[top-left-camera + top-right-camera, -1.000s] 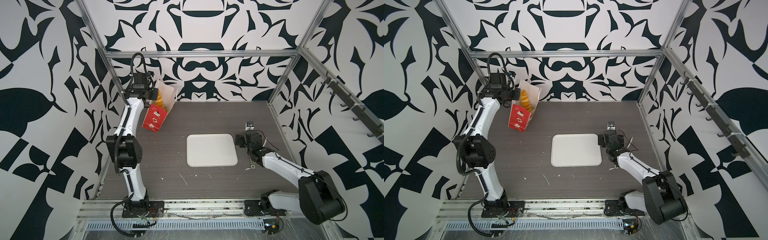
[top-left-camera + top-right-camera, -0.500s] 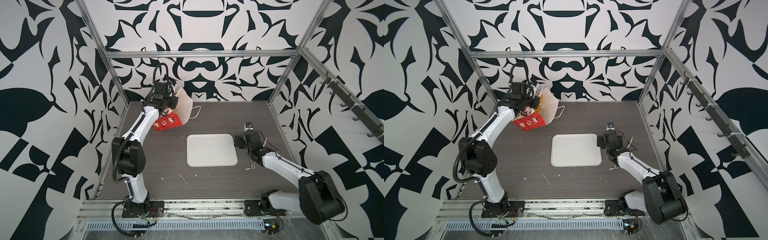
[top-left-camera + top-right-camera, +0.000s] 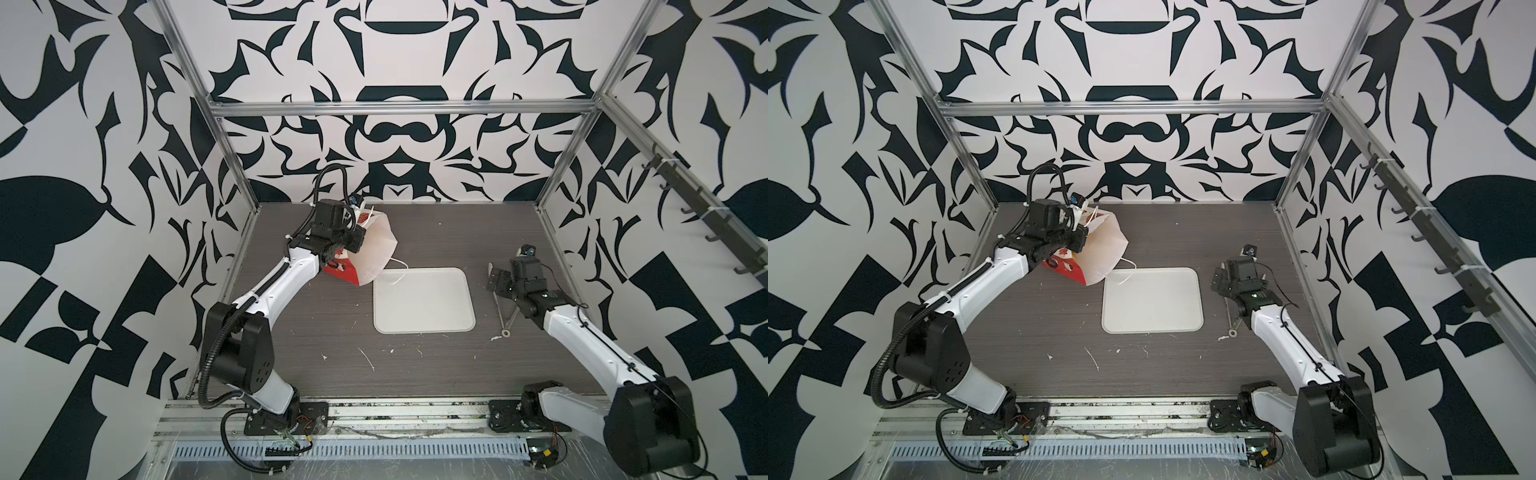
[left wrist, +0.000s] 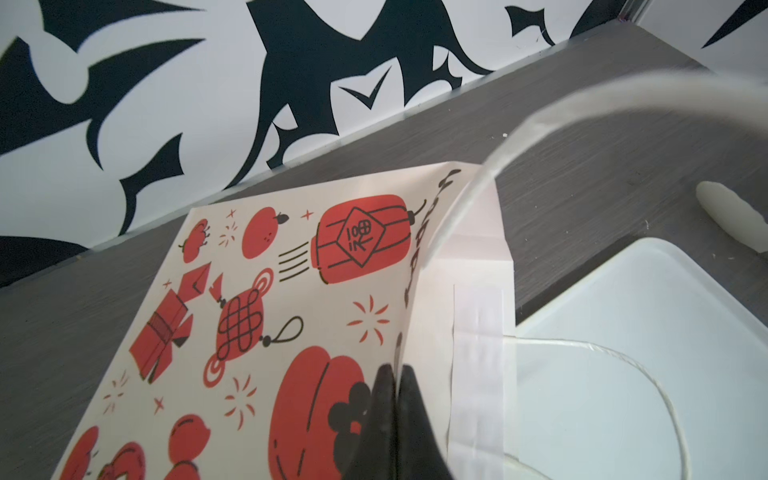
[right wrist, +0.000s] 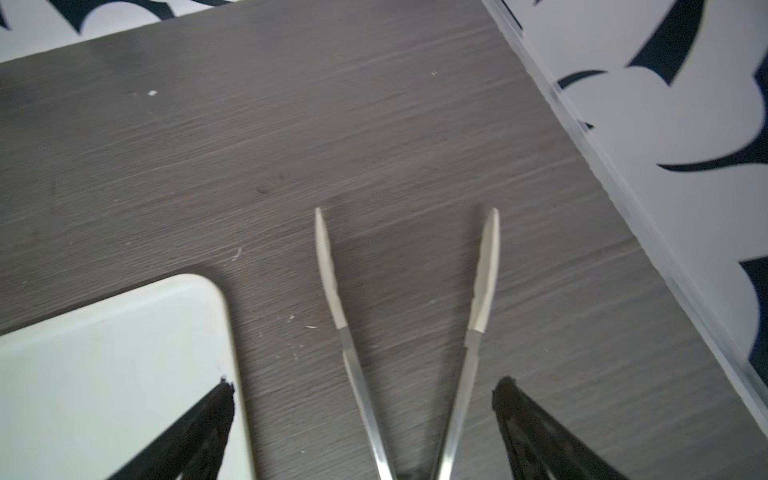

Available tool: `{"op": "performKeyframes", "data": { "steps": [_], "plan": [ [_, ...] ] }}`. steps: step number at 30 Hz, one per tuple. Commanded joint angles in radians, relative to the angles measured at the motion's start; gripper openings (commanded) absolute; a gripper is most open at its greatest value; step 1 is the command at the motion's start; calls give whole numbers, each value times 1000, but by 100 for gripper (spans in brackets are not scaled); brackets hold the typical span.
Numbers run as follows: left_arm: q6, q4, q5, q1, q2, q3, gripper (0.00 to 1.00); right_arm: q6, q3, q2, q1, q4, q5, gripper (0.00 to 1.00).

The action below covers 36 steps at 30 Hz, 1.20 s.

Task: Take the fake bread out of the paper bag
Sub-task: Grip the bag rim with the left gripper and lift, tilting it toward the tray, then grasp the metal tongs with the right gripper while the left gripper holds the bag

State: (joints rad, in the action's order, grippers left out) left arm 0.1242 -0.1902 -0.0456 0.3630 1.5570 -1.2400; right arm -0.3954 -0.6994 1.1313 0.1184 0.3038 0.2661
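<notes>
Next, I close my right gripper around the metal arms (image 3: 501, 315) of the tongs, between their white ends and their ring end, and squeeze the arms together.
The paper bag (image 3: 376, 245) (image 3: 1106, 249) hangs tipped over at the back left of the white tray (image 3: 424, 307), its white upper part and mouth turned down toward the tray corner. My left gripper (image 4: 395, 370) is shut on a folded edge of the bag (image 4: 291, 299); in both top views its wrist hides the fingertips. One string handle (image 3: 400, 270) lies on the tray. The fake bread is hidden. My right gripper (image 5: 365, 384) (image 3: 496, 279) is open, low over the table right of the tray, with nothing between its fingers.
Metal tongs (image 5: 328, 266) (image 3: 505, 318) lie on the table under my right gripper, between its spread fingers without touching them. The tray's corner (image 5: 104, 365) is just beside it. Small white scraps (image 3: 365, 357) dot the front of the table. Frame posts stand at the corners.
My left arm swung the bag from the back left corner toward the tray and tipped it mouth down. The yellow bread seen in its opening earlier no longer shows. The right arm shifted to the right, away from the tray.
</notes>
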Motion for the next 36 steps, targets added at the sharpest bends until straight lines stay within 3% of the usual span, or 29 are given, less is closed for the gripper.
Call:
{"op": "performKeyframes", "data": {
  "steps": [1, 8, 24, 32, 36],
  "plan": [
    [-25, 70, -33, -4, -48, 43, 0, -23, -50, 7, -34, 159, -35, 100],
    [-42, 111, -77, -4, -75, 83, 0, -41, -23, 96, -89, 181, -203, 100],
    [-30, 140, -78, -6, -121, 131, 0, -13, -71, 345, -185, 194, -343, 97],
    [-38, 164, -101, -10, -119, 143, 0, 12, -134, 410, -191, 219, -300, 90],
    [-40, 171, -109, -12, -120, 148, 0, 30, -148, 453, -191, 236, -334, 89]
  ]
}}
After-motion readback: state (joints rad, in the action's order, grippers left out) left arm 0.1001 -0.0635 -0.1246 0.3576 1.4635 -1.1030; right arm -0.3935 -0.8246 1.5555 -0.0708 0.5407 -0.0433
